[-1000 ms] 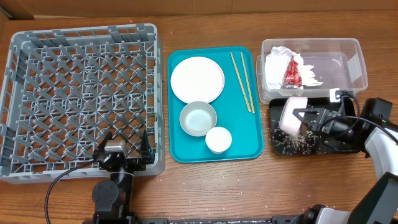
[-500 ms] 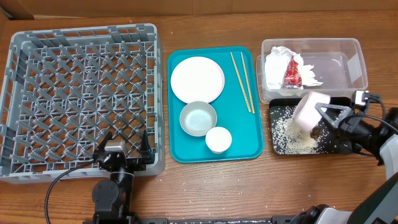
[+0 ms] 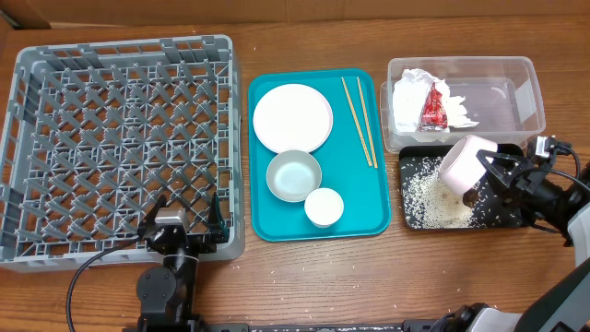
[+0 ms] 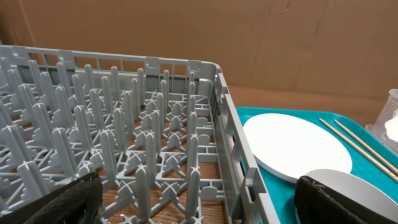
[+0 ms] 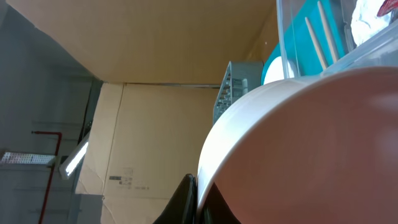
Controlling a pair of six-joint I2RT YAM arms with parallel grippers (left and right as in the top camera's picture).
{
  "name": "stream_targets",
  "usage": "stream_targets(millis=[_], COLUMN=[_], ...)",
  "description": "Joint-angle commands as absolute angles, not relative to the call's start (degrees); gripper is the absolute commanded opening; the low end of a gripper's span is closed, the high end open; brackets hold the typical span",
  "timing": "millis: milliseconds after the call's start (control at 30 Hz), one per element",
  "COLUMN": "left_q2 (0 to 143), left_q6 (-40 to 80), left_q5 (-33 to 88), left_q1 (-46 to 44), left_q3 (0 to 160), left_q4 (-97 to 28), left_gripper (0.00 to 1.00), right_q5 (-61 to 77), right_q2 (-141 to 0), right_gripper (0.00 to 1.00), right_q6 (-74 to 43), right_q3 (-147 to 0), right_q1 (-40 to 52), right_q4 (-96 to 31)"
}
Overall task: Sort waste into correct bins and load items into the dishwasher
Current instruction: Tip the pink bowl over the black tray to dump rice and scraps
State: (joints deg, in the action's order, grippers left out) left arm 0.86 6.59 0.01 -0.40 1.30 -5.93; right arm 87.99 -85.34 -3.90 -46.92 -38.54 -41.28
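The robot's right gripper should release the pink bowl on the teal tray (image 3: 351, 175) between the small cup and the chopsticks. The bowl is now tipped over the black tray.
My right gripper (image 3: 487, 166) is shut on the rim of a pink bowl (image 3: 463, 164), held tipped on its side over the black tray (image 3: 502, 218); the bowl fills the right wrist view (image 5: 311, 149). White rice grains (image 3: 429, 198) lie spread in the tray. The clear tub (image 3: 502, 101) behind it holds the crumpled napkin (image 3: 410, 97) and the red wrapper (image 3: 433, 108). On the teal tray (image 3: 277, 221) lie the plate (image 3: 292, 117), a bowl (image 3: 293, 175), the small cup (image 3: 324, 207) and the chopsticks (image 3: 359, 120). My left gripper (image 3: 182, 221) is open at the grey rack's (image 3: 120, 138) near right corner.
A few stray rice grains lie on the wooden table in front of the trays. In the left wrist view the rack's wall (image 4: 227, 143) stands right beside the teal tray's edge. A cardboard wall runs along the back.
The right gripper drew back to the right and lifted the bowl more upright. Rice that was falling a second ago now lies in the black tray. The left arm has not moved.
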Motion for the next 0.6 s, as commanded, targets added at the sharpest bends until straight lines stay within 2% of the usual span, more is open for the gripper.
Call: stream_targets(millis=[0, 267, 433, 567], left_q2=[0.38, 0.38, 0.38, 0.38], left_q6=[5.56, 5.56, 5.56, 5.56], left_q5=[0.03, 0.03, 0.03, 0.03], left_q1=[-0.78, -0.78, -0.78, -0.78], left_q3=[0.91, 0.91, 0.91, 0.91], left_q4=[-5.72, -5.72, -5.72, -5.72], left_gripper=[1.00, 1.00, 1.00, 1.00], right_q5=[89.93, 89.27, 73.80, 76.64], right_q2=[-85.01, -84.14, -81.87, -79.05], right_gripper=[0.04, 0.04, 0.04, 0.04], right_q6=[-4.80, -4.54, -4.71, -3.03], right_q3=[-46.89, -46.89, -47.31, -47.33], right_q1=[-38.74, -38.70, -38.61, -37.98], right_q4=[-42.15, -44.49, -45.89, -48.07])
